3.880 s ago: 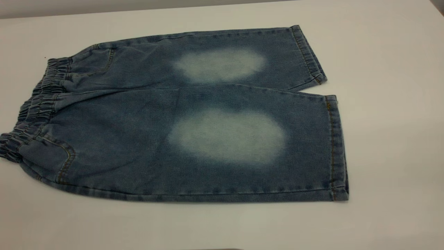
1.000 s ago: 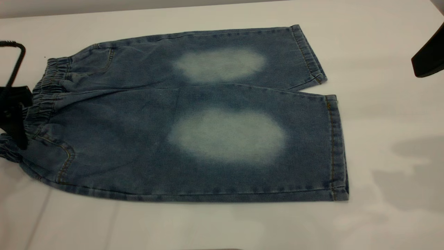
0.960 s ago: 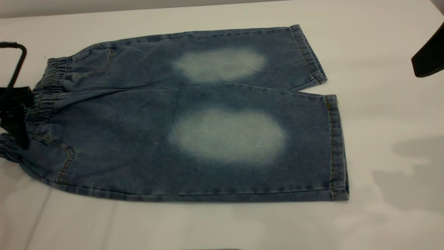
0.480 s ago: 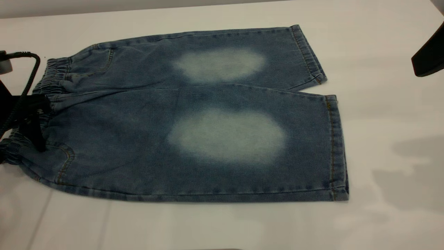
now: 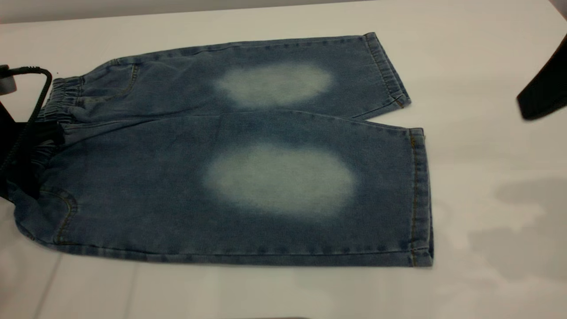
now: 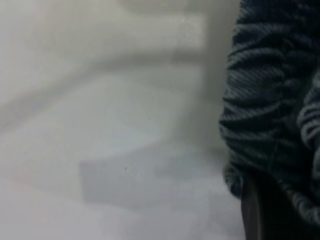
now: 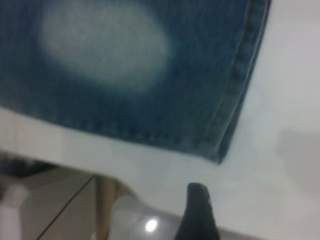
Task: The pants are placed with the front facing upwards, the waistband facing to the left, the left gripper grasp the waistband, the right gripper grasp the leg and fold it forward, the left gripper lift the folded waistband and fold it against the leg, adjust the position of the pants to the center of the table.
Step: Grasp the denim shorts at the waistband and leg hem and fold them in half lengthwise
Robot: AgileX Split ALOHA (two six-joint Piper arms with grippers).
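I should next move my right gripper to the near leg's outer hem corner [image 5: 417,256] [image 7: 207,149] on the blue denim pants and close it there.
The blue denim pants [image 5: 248,177] lie flat on the white table [image 5: 487,53], front up, each leg showing a pale oval. Their ruffled waistband [image 5: 53,115] points left. My left gripper [image 5: 26,155] sits at the near part of the waistband and is shut on it. In the left wrist view the gathered waistband [image 6: 270,110] bunches over a dark finger [image 6: 257,210]. My right gripper [image 5: 542,95] hovers above the table, right of the hems and apart from the cloth. The right wrist view shows the near leg's hem corner [image 7: 220,150] beyond one finger [image 7: 199,210]; nothing is held.
A black cable [image 5: 37,88] loops over the left gripper. In the right wrist view the table's front edge [image 7: 75,167] runs close to the near leg, with floor beyond it. Bare tabletop lies right of the hems and in front of the pants.
The left gripper came in onto the waistband, and the whole pants have slid a little to the left with it. The right gripper has dropped slightly and edged inward.
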